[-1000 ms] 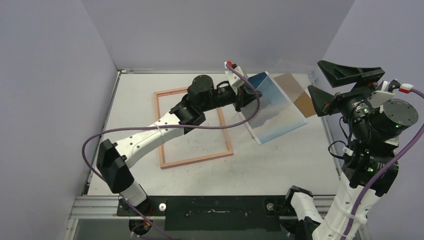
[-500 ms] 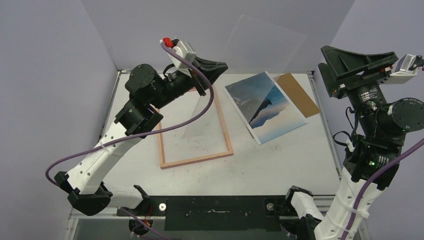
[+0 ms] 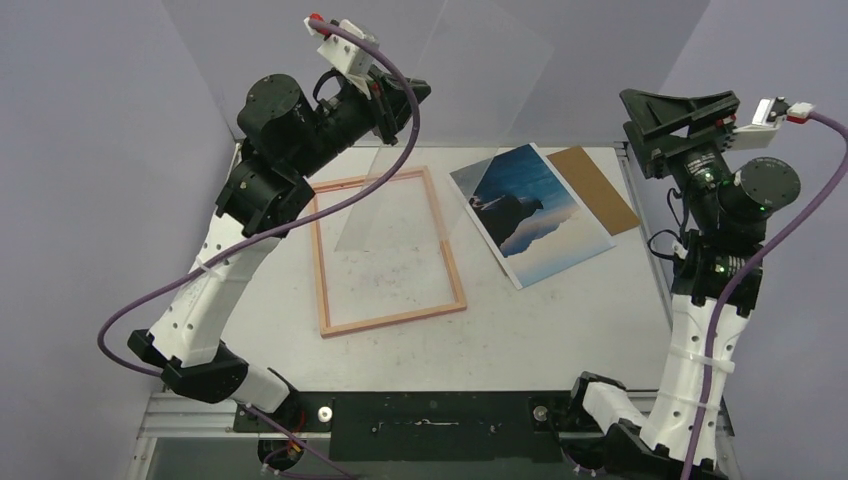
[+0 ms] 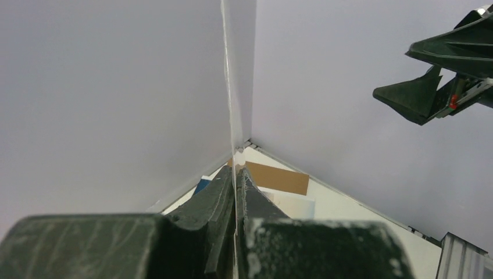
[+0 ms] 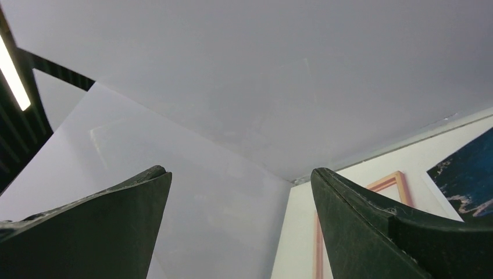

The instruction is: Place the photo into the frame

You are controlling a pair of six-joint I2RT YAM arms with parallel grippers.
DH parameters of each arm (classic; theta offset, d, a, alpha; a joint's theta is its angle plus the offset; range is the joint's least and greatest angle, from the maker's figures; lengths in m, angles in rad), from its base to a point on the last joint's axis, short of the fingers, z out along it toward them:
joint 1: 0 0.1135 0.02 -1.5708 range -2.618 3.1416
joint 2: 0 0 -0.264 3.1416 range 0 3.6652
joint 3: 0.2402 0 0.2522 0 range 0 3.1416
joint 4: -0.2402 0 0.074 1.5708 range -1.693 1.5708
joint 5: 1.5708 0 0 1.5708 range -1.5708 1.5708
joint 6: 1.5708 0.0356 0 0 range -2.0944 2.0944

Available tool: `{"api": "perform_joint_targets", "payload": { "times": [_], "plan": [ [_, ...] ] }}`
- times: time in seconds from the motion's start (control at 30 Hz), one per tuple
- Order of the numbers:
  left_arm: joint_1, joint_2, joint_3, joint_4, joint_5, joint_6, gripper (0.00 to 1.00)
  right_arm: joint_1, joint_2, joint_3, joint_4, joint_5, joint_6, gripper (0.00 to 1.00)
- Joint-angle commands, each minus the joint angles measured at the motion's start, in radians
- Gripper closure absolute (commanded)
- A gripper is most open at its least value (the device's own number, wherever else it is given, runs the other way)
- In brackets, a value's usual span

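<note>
The robot's right gripper will next close on the clear transparent sheet, at the middle of its free edge (image 3: pixel 498 149) across from the left gripper.
The photo (image 3: pixel 530 215), a blue seascape print, lies flat on the table right of centre; a corner of the photo (image 5: pixel 465 174) shows in the right wrist view. The pink frame (image 3: pixel 385 250) lies flat to its left, its opening showing bare table. My left gripper (image 3: pixel 412 92) is raised above the frame's far end, shut on a clear transparent sheet (image 3: pixel 470 100) that hangs tilted in the air. In the left wrist view the sheet (image 4: pixel 228 87) runs edge-on between the shut jaws of the left gripper (image 4: pixel 235 170). My right gripper (image 3: pixel 628 115) hovers high at the right, open and holding nothing.
A brown backing board (image 3: pixel 595 185) lies at the back right, partly under the photo's far edge. Grey walls close the table on the left, back and right. The frame (image 5: pixel 386 181) shows between the right gripper's (image 5: pixel 239 172) spread fingers.
My left gripper has lifted the clear sheet from over the photo, up and to the left, above the frame. The right arm has shifted a little to the back left, its gripper staying open.
</note>
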Motion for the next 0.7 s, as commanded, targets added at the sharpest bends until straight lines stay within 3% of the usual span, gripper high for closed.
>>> {"api": "perform_joint_targets", "payload": {
  "times": [0.0,0.1,0.23,0.3,0.47,0.67],
  "plan": [
    [0.018,0.027,0.071,-0.077,-0.011,-0.011,1.00,0.058,0.045,-0.087,0.094,0.091,-0.015,0.05],
    [0.030,0.067,0.148,-0.141,0.011,-0.021,1.00,0.189,0.083,-0.187,0.194,0.162,-0.010,0.06],
    [0.047,0.074,0.170,-0.117,0.008,-0.079,1.00,0.415,0.163,-0.181,0.164,0.265,-0.194,0.05],
    [0.053,0.074,0.183,-0.101,0.003,-0.116,1.00,0.472,0.189,-0.180,0.162,0.318,-0.247,0.05],
    [0.057,0.041,0.182,-0.037,0.000,-0.169,1.00,0.543,0.163,-0.314,0.348,0.437,-0.225,0.04],
    [0.058,-0.028,0.119,0.080,-0.009,-0.226,1.00,0.550,0.142,-0.395,0.539,0.420,-0.203,0.02]
  ]
}}
